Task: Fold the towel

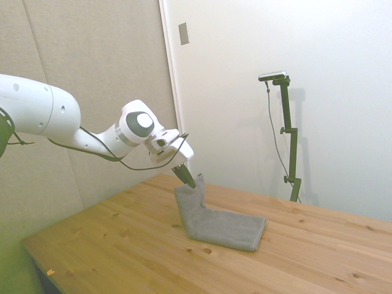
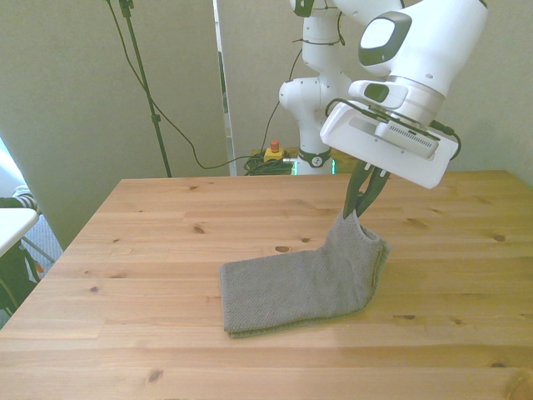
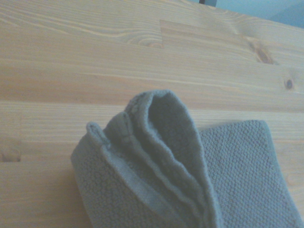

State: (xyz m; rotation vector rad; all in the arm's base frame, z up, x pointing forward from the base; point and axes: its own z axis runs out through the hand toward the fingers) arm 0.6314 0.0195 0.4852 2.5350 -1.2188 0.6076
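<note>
The robot's gripper will release the raised towel end, now pinched upright above the table, on the flat part of the towel (image 2: 243, 285), close to the towel's outer edge.
The grey towel (image 2: 300, 283) lies folded in layers on the wooden table (image 2: 166, 225). One end rests flat toward the front view's left; the other end is lifted upright into a peak. My gripper (image 2: 356, 213) is shut on that raised end, its dark fingers pinching the top edge. In the side view the towel (image 1: 214, 222) bends up at its left end, where the gripper (image 1: 191, 182) holds it above the table. The wrist view shows the towel's (image 3: 190, 175) pinched layers from close by, bunched into a ridge, with the flat part beside them.
A yellow box with a red button (image 2: 273, 152) sits behind the table's far edge near the robot base. A person's sleeve (image 2: 17, 200) shows at the front view's left edge. Bare wood surrounds the towel on all sides.
</note>
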